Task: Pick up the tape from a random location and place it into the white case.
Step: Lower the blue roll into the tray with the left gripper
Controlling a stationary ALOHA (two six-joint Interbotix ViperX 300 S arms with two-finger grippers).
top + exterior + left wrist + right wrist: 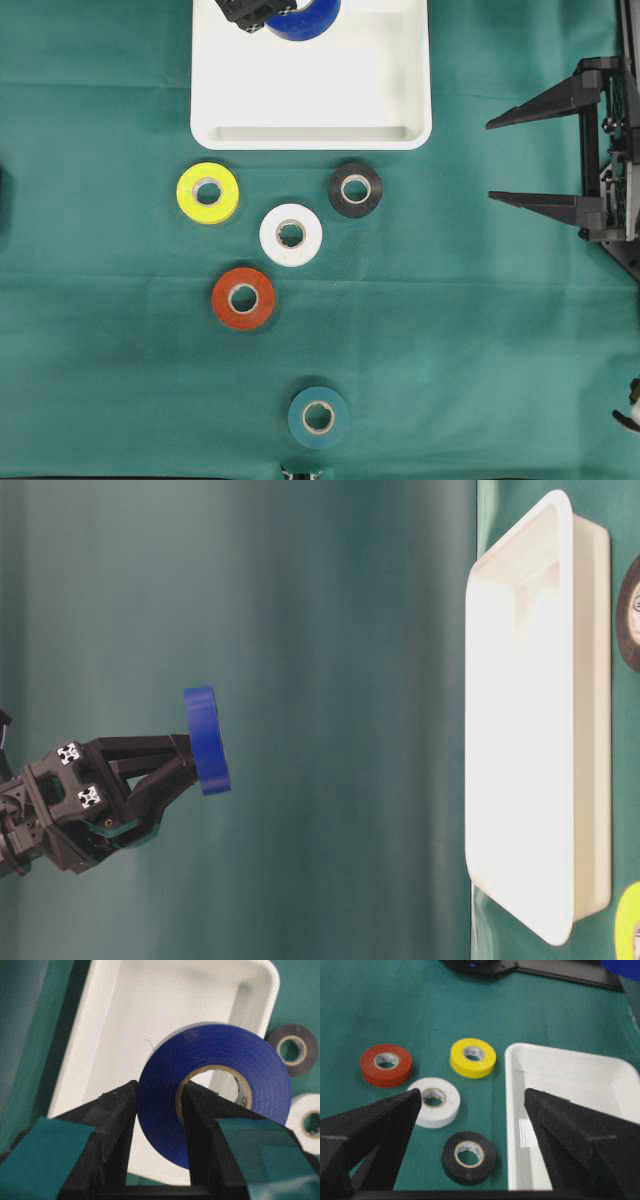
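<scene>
The blue tape will go down from my left gripper inside the white case [300, 86] [190, 1074], just behind the case's side nearest the white roll.
A blue tape roll [225, 1055] is held flat in my left gripper [160, 1087]. The gripper is shut on the roll's wall, with one finger through the cardboard core and the other on the outer face. Roll and left gripper [262, 12] are over the far part of the white case [310, 100], at the top of the overhead view. The table-level view shows the blue tape [205, 740] held well above the white case [530, 730]. My right gripper [491, 161] stands open at the right side of the table, with nothing between its fingers [380, 1125].
On the green cloth in front of the case lie loose rolls: yellow [208, 192], black [355, 190], white [291, 234], red [243, 298] and teal [319, 417]. The black roll [469, 1156] lies just beside the case's rim [512, 1110].
</scene>
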